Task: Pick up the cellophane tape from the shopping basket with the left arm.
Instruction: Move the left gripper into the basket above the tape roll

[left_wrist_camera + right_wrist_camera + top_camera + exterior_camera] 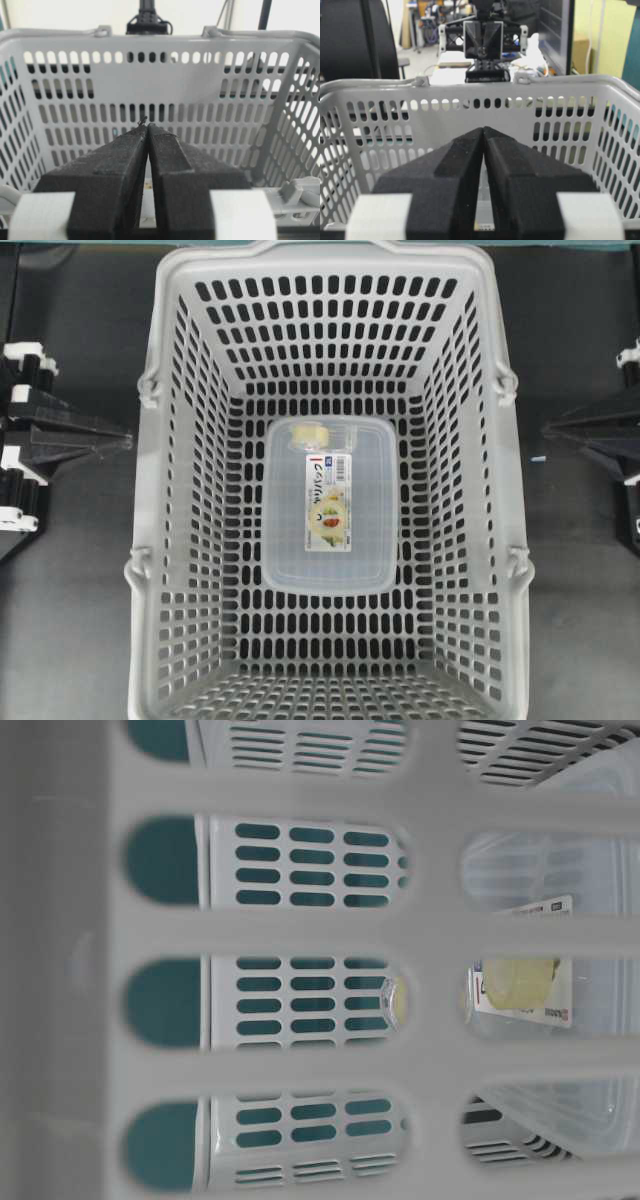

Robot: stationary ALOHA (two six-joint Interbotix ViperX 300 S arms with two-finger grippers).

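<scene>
I will close my left gripper around the outer edge of the cellophane tape (327, 516), the pale yellowish ring that lies on the printed label of the clear container.
The light-grey shopping basket (175, 490) fills the middle of the overhead view. On its floor lies a large clear container, and the small cellophane tape (313, 435) with its pale yellowish ring rests on the label near that container's middle. Seen through the wall slots in the table-level view, the tape (397, 1001) shows as a yellowish edge. My left gripper (127, 441) sits outside the basket's left wall, shut, tips together and holding nothing (147, 125). My right gripper (547, 430) stays outside the right wall, also shut and empty (483, 129).
The clear rectangular container (330, 505) with a printed label takes up the middle of the basket floor. The basket's walls (160, 90) rise high in front of both grippers. Dark tabletop (70, 590) lies on either side of the basket.
</scene>
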